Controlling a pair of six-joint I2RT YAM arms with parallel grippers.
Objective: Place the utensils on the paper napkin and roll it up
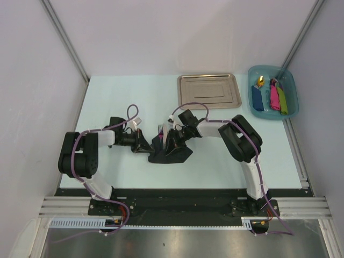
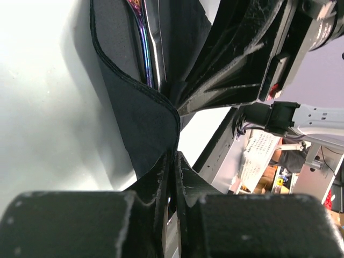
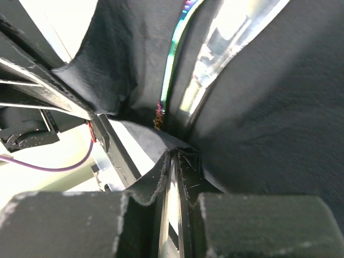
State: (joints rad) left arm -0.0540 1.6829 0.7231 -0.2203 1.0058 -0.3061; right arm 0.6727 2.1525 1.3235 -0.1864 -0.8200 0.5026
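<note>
My left gripper pinches the raised outer edge of the napkin, away from the handle ends of the utensils. It should open and take the napkin's fold (image 3: 148, 135) by the handles beside my right gripper.
The black paper napkin (image 1: 171, 151) lies crumpled and folded up at the table's middle, with both grippers pinching it from opposite sides. Fork tines (image 1: 160, 129) stick out of its far end. My left gripper (image 1: 145, 144) is shut on the napkin's left edge (image 2: 141, 115), and the jaws meet on the paper (image 2: 174, 157). My right gripper (image 1: 175, 137) is shut on a fold of the napkin (image 3: 252, 123), with its tips (image 3: 180, 156) closed on the paper. The utensils lie inside the fold: an iridescent handle (image 2: 143, 40) and shiny strips (image 3: 173, 67).
A shiny steel tray (image 1: 209, 90) sits at the back centre. A teal bin (image 1: 272, 91) at the back right holds blue, pink and green items. The right arm's gripper body (image 2: 242, 59) fills the left wrist view's upper right.
</note>
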